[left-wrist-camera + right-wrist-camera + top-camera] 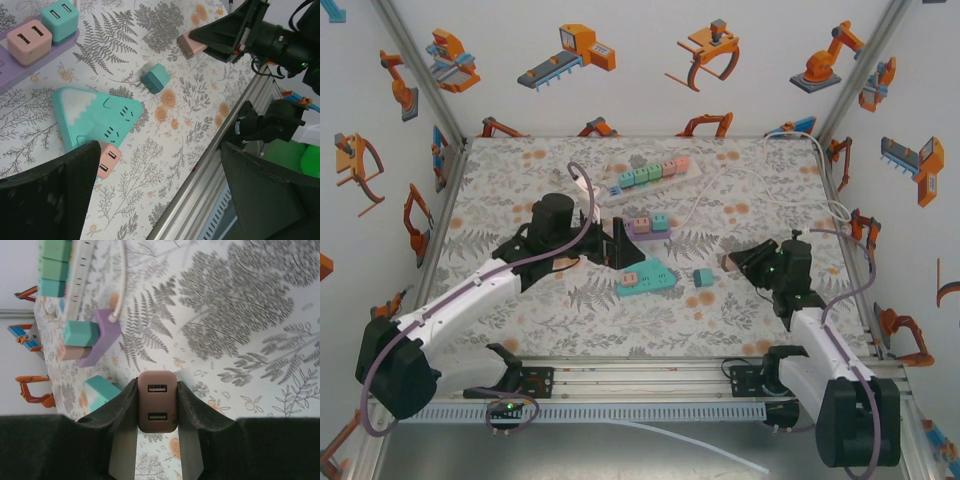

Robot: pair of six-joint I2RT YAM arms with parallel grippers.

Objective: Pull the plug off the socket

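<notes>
Next, my right gripper sets the dusty-pink USB plug down on the table (732, 279) (206, 394) beside the loose teal cube plug.
A teal triangular socket (648, 280) lies mid-table with a small pink plug (631, 277) seated in its near side; the left wrist view has the socket (95, 117) and that plug (109, 161) beside one finger. My left gripper (623, 246) hovers just left of the socket, open with nothing between its fingers (160, 170). My right gripper (738, 262) is to the right of the socket, shut on a dusty-pink two-port USB plug (157, 401) held above the table. A loose teal cube plug (702, 277) lies between the socket and the right gripper.
A purple power strip (642, 228) with pink and teal plugs lies behind the socket. A white strip (655, 178) carrying several plugs sits farther back, the purple strip's cable running right. The table's metal front rail (200, 185) is well away from the left gripper.
</notes>
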